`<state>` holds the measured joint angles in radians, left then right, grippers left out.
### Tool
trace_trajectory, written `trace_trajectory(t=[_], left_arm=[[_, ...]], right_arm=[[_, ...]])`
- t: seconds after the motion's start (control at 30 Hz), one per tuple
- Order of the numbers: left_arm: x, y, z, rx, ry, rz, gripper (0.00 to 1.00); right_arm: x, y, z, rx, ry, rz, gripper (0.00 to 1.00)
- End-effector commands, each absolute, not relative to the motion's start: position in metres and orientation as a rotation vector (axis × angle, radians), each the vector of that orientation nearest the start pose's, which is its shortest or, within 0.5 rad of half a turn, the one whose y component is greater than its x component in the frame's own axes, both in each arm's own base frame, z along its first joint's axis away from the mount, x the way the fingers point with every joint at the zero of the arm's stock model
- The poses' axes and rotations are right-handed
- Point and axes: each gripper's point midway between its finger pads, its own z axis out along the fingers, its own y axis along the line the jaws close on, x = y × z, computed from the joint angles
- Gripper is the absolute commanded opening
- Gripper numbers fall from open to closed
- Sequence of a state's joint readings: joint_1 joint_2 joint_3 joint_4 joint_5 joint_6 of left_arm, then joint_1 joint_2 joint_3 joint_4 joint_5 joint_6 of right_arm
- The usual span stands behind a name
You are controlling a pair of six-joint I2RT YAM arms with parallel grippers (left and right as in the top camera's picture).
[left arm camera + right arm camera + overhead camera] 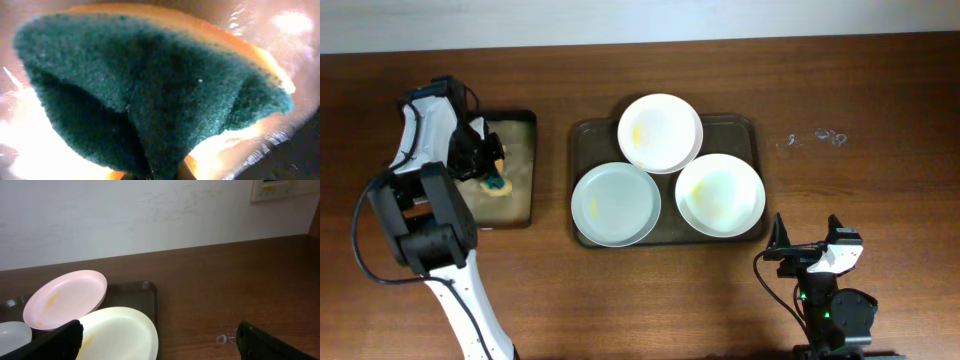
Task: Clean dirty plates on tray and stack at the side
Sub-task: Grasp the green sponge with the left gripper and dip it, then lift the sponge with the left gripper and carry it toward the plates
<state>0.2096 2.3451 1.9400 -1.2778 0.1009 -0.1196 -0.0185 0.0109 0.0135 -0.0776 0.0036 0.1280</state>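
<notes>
I will let go of the green and orange sponge with my left gripper on the white plate (621, 199) that is nearest the small black tray.
Three white plates lie on the dark tray (748, 125): a back plate (660, 132) with a yellow smear, a front left plate (615, 204), and a right plate (720, 194) with faint yellow smears. The right wrist view shows the back plate (65, 299), the right plate (117, 332) and the tray (147, 297). My left gripper (488, 160) is down in the small black tray (525, 150), shut on a green and orange sponge (150, 95). My right gripper (807, 245) is open and empty, near the table's front, right of the tray.
Small clear rings (820, 137) lie on the brown table to the right of the tray; they also show in the right wrist view (225, 338). A pale wall stands behind the table.
</notes>
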Motion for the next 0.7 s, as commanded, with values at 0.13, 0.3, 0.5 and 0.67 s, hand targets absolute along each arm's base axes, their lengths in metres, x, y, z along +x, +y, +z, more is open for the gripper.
trace_trajectory(t=[0.13, 0.3, 0.5, 0.67], left_arm=[[0.449, 0.076, 0.134, -0.505, 3.050, -0.178, 0.00], [0.453, 0.063, 0.185, -0.469, 2.946, -0.286, 0.00], [0.432, 0.069, 0.091, -0.532, 3.158, -0.220, 0.00], [0.417, 0.061, 0.105, -0.617, 3.181, -0.420, 0.00]], right_arm=[[0.246, -0.006, 0.155, 0.126, 1.646, 0.076, 0.98], [0.246, -0.006, 0.155, 0.126, 1.646, 0.076, 0.98], [0.246, -0.006, 0.155, 0.126, 1.646, 0.076, 0.98], [0.246, -0.005, 0.155, 0.126, 1.646, 0.076, 0.98]])
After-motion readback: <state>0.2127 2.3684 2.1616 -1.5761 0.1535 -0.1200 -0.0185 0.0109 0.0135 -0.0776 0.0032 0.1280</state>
